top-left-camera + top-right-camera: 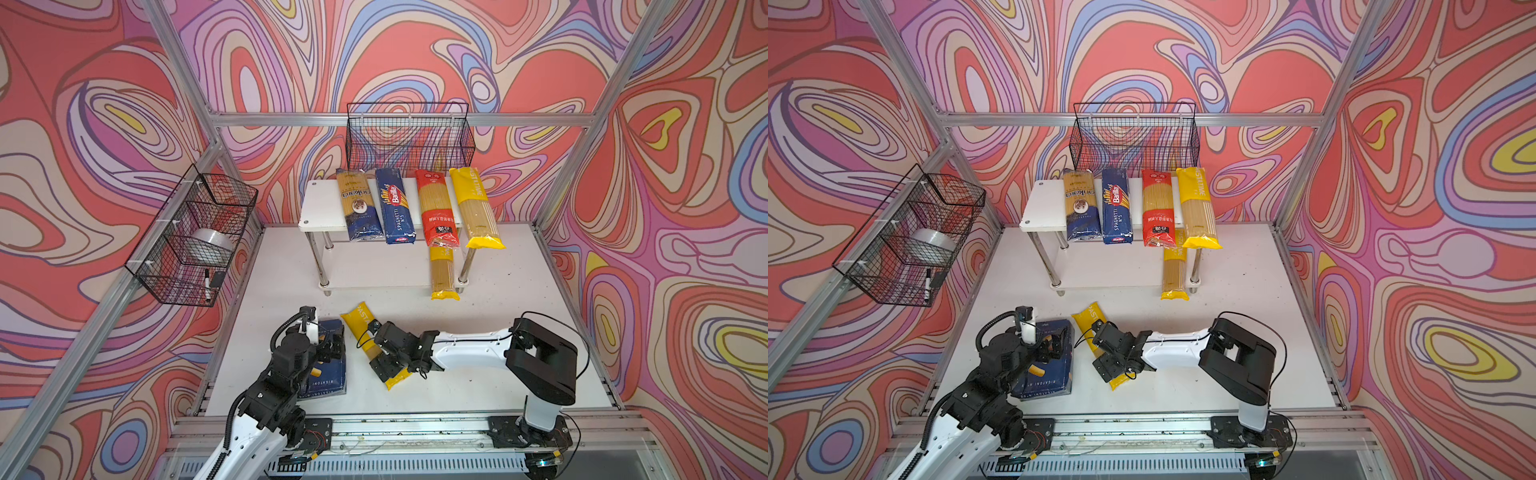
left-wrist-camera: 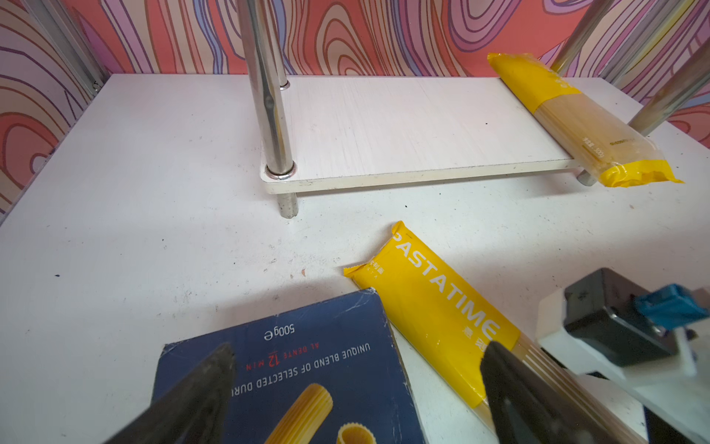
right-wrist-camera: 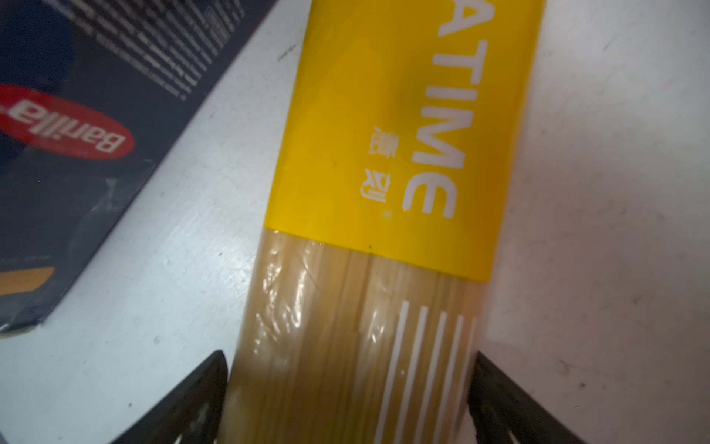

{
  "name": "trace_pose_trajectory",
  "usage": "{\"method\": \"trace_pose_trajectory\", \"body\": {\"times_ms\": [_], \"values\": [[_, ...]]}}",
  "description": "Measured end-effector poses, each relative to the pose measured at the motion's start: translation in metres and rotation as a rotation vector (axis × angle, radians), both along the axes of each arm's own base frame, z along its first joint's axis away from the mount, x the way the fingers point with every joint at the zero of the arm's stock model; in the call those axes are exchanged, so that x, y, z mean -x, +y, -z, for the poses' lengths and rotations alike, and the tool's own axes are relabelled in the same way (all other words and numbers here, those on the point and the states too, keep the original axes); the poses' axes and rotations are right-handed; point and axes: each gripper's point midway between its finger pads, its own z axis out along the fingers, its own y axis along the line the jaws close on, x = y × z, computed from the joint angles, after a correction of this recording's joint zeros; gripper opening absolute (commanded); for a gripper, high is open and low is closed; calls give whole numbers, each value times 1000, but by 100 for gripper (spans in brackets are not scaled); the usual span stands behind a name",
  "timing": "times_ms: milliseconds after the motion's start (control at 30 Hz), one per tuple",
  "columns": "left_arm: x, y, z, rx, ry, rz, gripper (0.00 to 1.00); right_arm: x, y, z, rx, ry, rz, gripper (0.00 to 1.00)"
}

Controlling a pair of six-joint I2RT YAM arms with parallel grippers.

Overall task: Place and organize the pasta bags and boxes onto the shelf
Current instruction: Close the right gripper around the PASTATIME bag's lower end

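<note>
I will close my right gripper across the clear middle section (image 1: 384, 360) (image 3: 351, 399) of the slanted yellow PASTATIME bag, just below the bag's yellow printed part.
The white two-tier shelf (image 1: 322, 203) stands at the back. Its top board carries a dark blue clear-topped bag (image 1: 358, 203), the narrow Barilla spaghetti box (image 1: 395, 205), a red bag (image 1: 436, 208) and a yellow bag (image 1: 476, 208). Another yellow bag (image 1: 442, 274) lies on the lower board (image 2: 403, 127), overhanging its front edge. A yellow PASTATIME bag (image 1: 360, 320) (image 3: 384, 134) lies slanted on the table. My right gripper (image 1: 376, 347) (image 3: 349, 355) is open with one finger on each side of it. The wide rigatoni box (image 1: 328, 374) (image 2: 307, 365) lies flat beside that bag. My left gripper (image 1: 332, 340) (image 2: 359, 348) hovers open over it.
A black wire basket (image 1: 409, 137) hangs on the back wall just above the shelf. A second basket (image 1: 195, 232) on the left wall holds a tape roll and a marker. Aluminium posts frame the white table (image 1: 498, 311).
</note>
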Motion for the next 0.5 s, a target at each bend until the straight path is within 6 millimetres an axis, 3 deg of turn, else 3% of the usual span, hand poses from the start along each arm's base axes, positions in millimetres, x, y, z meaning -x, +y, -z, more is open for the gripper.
{"method": "trace_pose_trajectory", "body": {"times_ms": [233, 500], "values": [[0, 0, 0, 0, 0, 0, 100, -2, 1, 1, -15, -5, 19, 92], [0, 0, 1, -1, 2, 0, 100, -4, 3, 1, -45, -13, 41, 76]]}}
